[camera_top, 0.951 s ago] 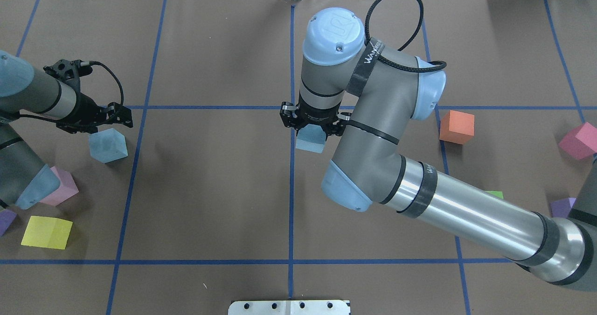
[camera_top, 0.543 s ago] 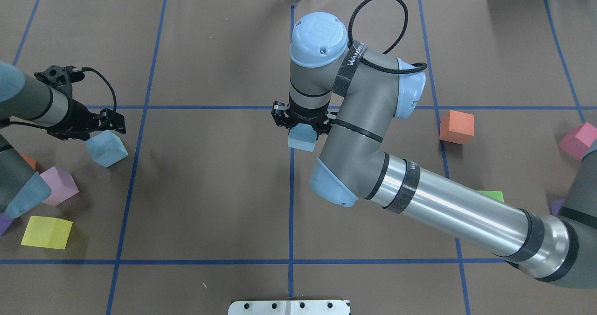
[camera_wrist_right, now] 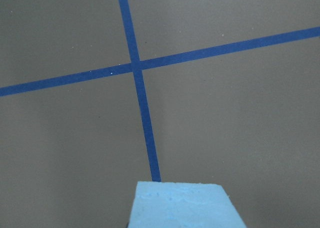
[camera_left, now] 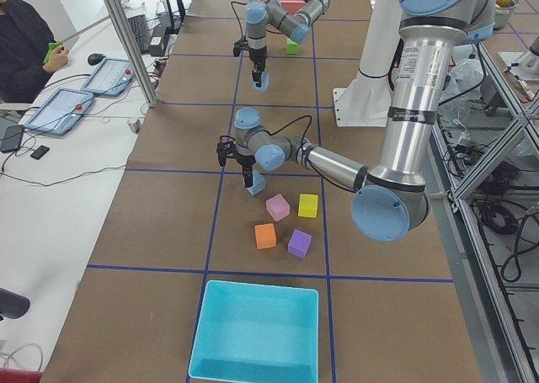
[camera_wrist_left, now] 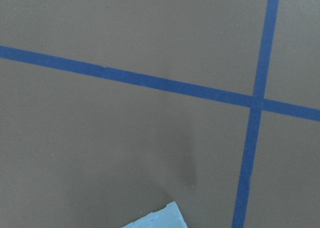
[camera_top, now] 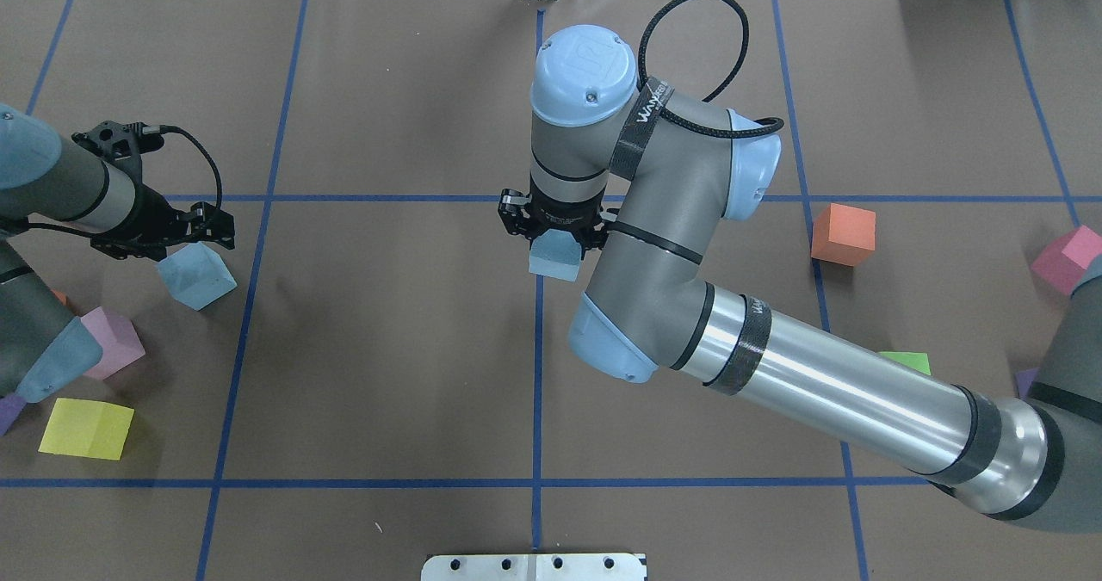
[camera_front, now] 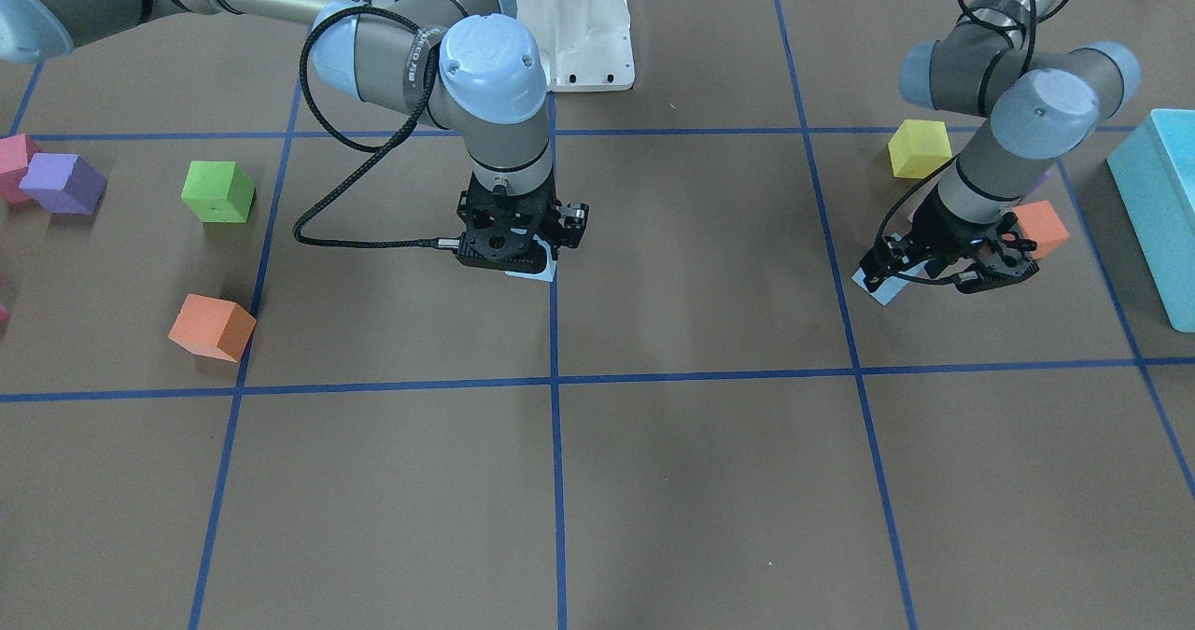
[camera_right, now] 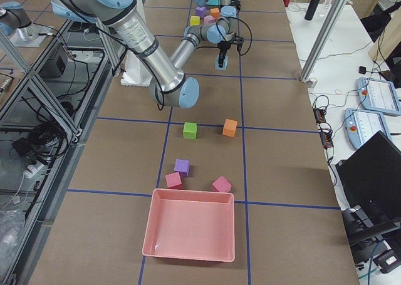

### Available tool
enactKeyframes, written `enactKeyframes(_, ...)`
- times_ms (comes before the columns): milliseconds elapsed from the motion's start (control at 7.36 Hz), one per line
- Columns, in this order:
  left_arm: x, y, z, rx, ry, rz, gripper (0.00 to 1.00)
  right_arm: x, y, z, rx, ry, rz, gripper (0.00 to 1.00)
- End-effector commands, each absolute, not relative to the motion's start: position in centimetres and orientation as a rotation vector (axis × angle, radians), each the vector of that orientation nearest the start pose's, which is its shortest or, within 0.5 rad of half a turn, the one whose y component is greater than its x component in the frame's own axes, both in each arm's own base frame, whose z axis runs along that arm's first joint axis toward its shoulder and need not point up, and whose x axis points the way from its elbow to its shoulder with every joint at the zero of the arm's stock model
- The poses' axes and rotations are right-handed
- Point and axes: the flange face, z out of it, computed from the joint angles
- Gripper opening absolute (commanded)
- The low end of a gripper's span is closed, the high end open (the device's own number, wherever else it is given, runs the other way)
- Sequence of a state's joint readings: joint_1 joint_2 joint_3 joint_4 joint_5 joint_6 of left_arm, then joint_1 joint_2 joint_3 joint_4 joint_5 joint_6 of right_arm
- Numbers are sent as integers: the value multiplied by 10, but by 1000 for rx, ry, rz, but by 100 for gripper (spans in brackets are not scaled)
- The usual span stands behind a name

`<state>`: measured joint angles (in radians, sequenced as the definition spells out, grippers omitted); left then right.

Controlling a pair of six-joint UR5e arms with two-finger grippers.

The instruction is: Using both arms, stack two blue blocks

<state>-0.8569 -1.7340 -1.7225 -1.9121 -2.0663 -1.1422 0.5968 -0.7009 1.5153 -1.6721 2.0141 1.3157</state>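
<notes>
The sky-blue block, now held low over the centre tape line, will be let go by my right gripper on the centre tape line [camera_front: 550,284], on top of the blue piece of tape.
My right gripper [camera_top: 555,237] is shut on a sky-blue block [camera_top: 555,259] and holds it low over the centre tape line. The block fills the bottom of the right wrist view [camera_wrist_right: 182,205] and shows as a sliver under the gripper [camera_front: 523,259] in the front view. My left gripper [camera_top: 202,235] leans in at the table's left, its fingertips open just above the second blue block [camera_top: 198,278]. Only a corner of that block [camera_wrist_left: 157,219] shows in the left wrist view, and a sliver [camera_front: 882,289] in the front view.
A pink cube [camera_top: 112,340], a yellow cube [camera_top: 86,428] and a purple cube [camera_top: 9,413] lie near the left arm. An orange cube [camera_top: 844,234], a pink cube [camera_top: 1067,258] and a green cube [camera_top: 904,361] lie to the right. A turquoise box [camera_front: 1158,201] stands at the left end.
The right arm has carried its blue block a little to the left. The left gripper has drawn back left and risen a little above its block, which has turned slightly.
</notes>
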Motion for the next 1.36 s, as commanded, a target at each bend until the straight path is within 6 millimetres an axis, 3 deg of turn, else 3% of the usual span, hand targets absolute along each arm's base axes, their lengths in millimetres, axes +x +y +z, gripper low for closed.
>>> enactKeyframes(0,303,-486,439,-34,750,-267,98,-552,-484,155,-97,-813,165,61)
enactKeyframes(407,296,-487,453,-62,716,-296,98,-555,-490,162,-71,-791,167,61)
enactKeyframes(679,295,-486,458,-69,710,-304,98,-579,-499,185,-49,-791,165,61)
enactKeyframes(951,297,-485,459,-74,709,-305,98,-598,-481,167,-26,-803,145,61)
enactKeyframes(1222,302,-487,472,-91,693,-308,98,-604,-475,170,-21,-798,122,61)
